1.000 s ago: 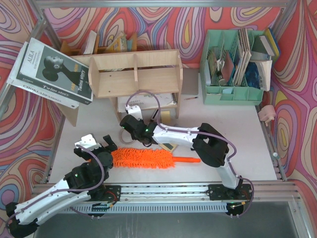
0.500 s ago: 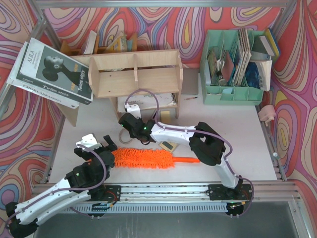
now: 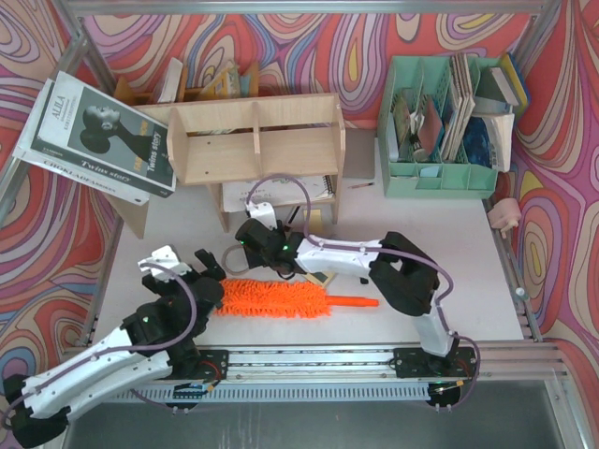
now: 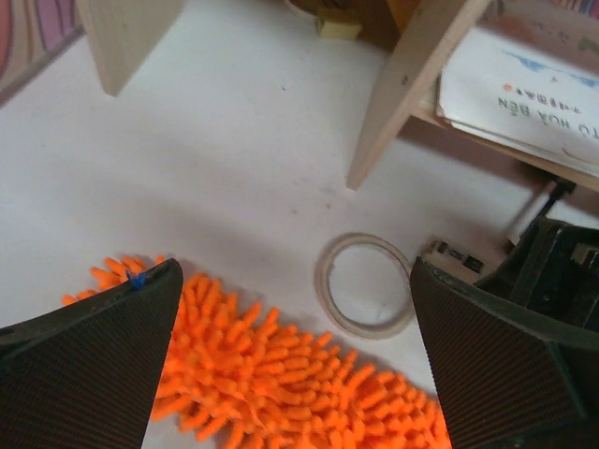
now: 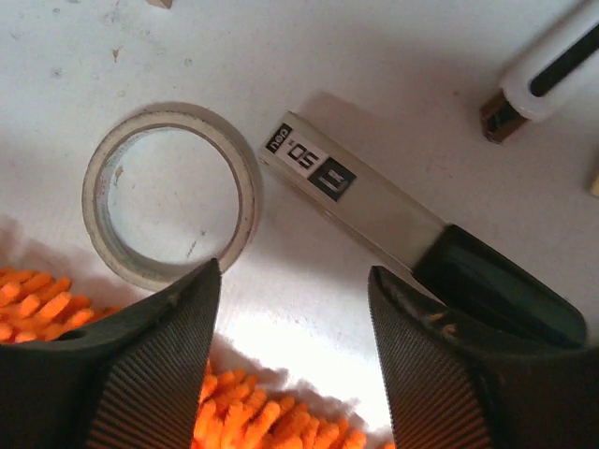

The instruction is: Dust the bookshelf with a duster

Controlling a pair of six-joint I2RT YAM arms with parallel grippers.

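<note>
Next, my left gripper moves to the middle of the duster's orange fluff (image 3: 263,297) (image 4: 398,414), on the part toward the duster's handle, and closes on it there.
The light plywood bookshelf (image 3: 253,140) stands at the back left, and one of its legs (image 4: 402,103) shows in the left wrist view. The fluffy orange duster (image 3: 276,297) lies flat on the white table near the front, its thin handle (image 3: 356,301) pointing right. My left gripper (image 3: 208,276) hangs wide open over the duster's left end (image 4: 281,374), holding nothing. My right gripper (image 3: 245,254) is open just behind the duster's fluff (image 5: 243,421), close above the tape roll and stapler, with nothing between its fingers (image 5: 140,374).
A roll of tape (image 5: 247,192) and a stapler (image 5: 374,215) lie just behind the duster. Notebooks (image 3: 281,192) lie under the shelf. A mint-green organiser (image 3: 440,122) stands back right, propped books (image 3: 98,136) back left, and a darker rack (image 3: 201,84) behind the shelf.
My right gripper has gone from shut to open and shifted slightly right. My left arm has shifted slightly away from the near edge. The duster has stayed put.
</note>
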